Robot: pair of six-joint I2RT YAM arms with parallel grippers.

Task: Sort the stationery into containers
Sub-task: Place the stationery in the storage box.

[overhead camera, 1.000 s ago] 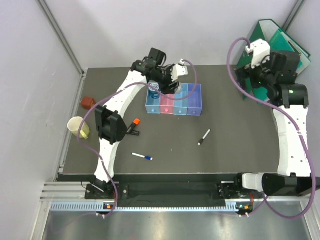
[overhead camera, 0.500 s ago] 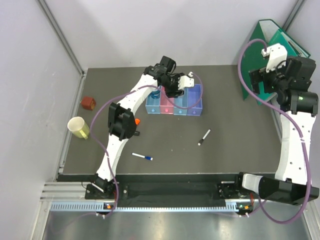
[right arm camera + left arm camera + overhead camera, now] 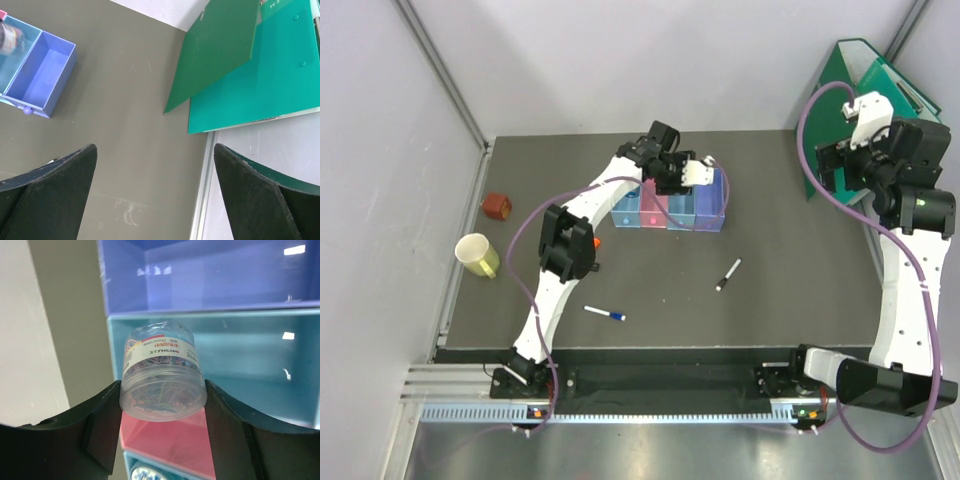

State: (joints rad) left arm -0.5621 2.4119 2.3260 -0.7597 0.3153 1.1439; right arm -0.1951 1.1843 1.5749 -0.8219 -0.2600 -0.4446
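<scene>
The robot's left gripper should release the paper clip tub in the light blue bin (image 3: 687, 199) (image 3: 220, 357) next to the purple-blue bin.
A clear round tub of coloured paper clips (image 3: 162, 375) is gripped between my left gripper's (image 3: 162, 407) black fingers. It hangs over the row of containers (image 3: 712, 212), about where the pink bin (image 3: 170, 450) meets a light blue bin (image 3: 250, 365). The purple-blue bin (image 3: 210, 275) lies beyond. A blue tape roll (image 3: 145, 474) lies in the other light blue bin. My left gripper (image 3: 680, 178) is above the row's back edge. My right gripper (image 3: 155, 190) is open and empty, high over the table's right side. On the table lie a white pen with a blue cap (image 3: 605, 314) and a black-and-white marker (image 3: 727, 275).
Green folders (image 3: 250, 65) lean at the back right corner beside the table's metal edge. A pale yellow cup (image 3: 478, 256) and a reddish-brown block (image 3: 497, 205) sit at the left. An orange highlighter (image 3: 594, 243) peeks out from behind the left arm.
My left gripper has carried the tub slightly rightward over the middle of the row of bins. The right arm swung slightly right and toward the front.
</scene>
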